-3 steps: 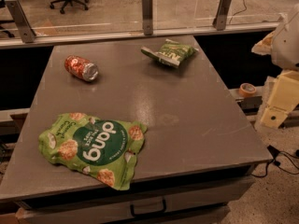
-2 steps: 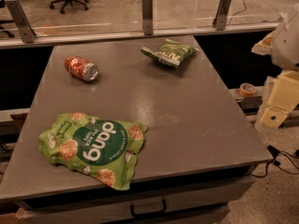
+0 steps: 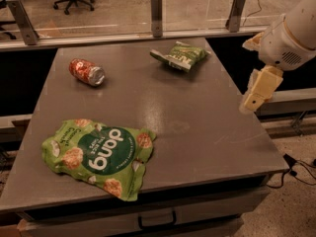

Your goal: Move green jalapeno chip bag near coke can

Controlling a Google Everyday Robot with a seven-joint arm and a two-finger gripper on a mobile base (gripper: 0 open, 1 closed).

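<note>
Next, I will close my gripper on the green jalapeno chip bag's middle (image 3: 182, 54), between the chip bag's ends.
The green jalapeno chip bag (image 3: 179, 56) is small, crinkled and dark green, and lies at the far right of the grey table (image 3: 197, 127). The coke can (image 3: 87, 72) is red with a silver end. It lies on its side at the far left of the table, well apart from the chip bag. My gripper (image 3: 257, 89) hangs at the right edge of the table on the white arm (image 3: 289, 38). It is above the table's level, to the right of and nearer than the chip bag, and it holds nothing that I can see.
A large bright-green "dang" bag (image 3: 101, 153) lies at the near left of the table. A glass barrier with metal posts (image 3: 156, 8) runs along the far edge. A drawer handle (image 3: 157, 220) shows below the front edge. Cables (image 3: 301, 164) lie on the floor at right.
The gripper and arm have moved a little to the left, toward the table's right edge. The bags and the can have not moved.
</note>
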